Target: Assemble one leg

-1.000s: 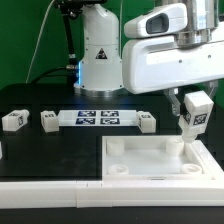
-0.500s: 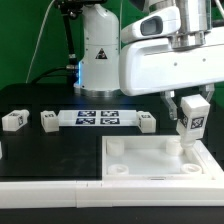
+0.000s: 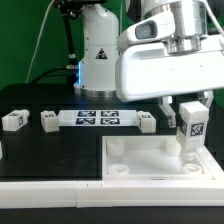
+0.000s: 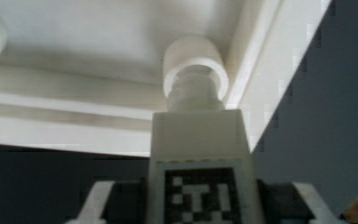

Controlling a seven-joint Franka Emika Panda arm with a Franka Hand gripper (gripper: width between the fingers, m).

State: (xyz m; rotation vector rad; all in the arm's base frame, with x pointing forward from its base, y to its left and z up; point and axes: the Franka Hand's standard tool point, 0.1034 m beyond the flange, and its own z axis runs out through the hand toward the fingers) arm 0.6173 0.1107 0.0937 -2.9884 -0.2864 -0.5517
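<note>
The white tray's front corner socket [image 3: 192, 166] [image 4: 195, 60] is straight below the tip of my gripper. I will let go of the leg there, standing upright in it.
My gripper [image 3: 191, 118] is shut on a leg [image 3: 192, 126], a small white peg with a black-and-white tag. It holds the leg upright over the near right corner of the white tray [image 3: 140, 160] on the exterior view's right. In the wrist view the leg [image 4: 199, 150] points at the raised round corner socket [image 4: 195, 62] of the tray [image 4: 87, 100], and its tip is at or just above the socket. Three more legs [image 3: 13, 121] [image 3: 49, 121] [image 3: 146, 122] lie on the black table.
The marker board [image 3: 97, 119] lies flat behind the tray, between the loose legs. The robot base [image 3: 97, 50] stands at the back. A long white rail [image 3: 150, 182] runs along the table's front edge.
The gripper with the leg has moved lower and slightly toward the exterior view's left, closer to the tray's near right corner.
</note>
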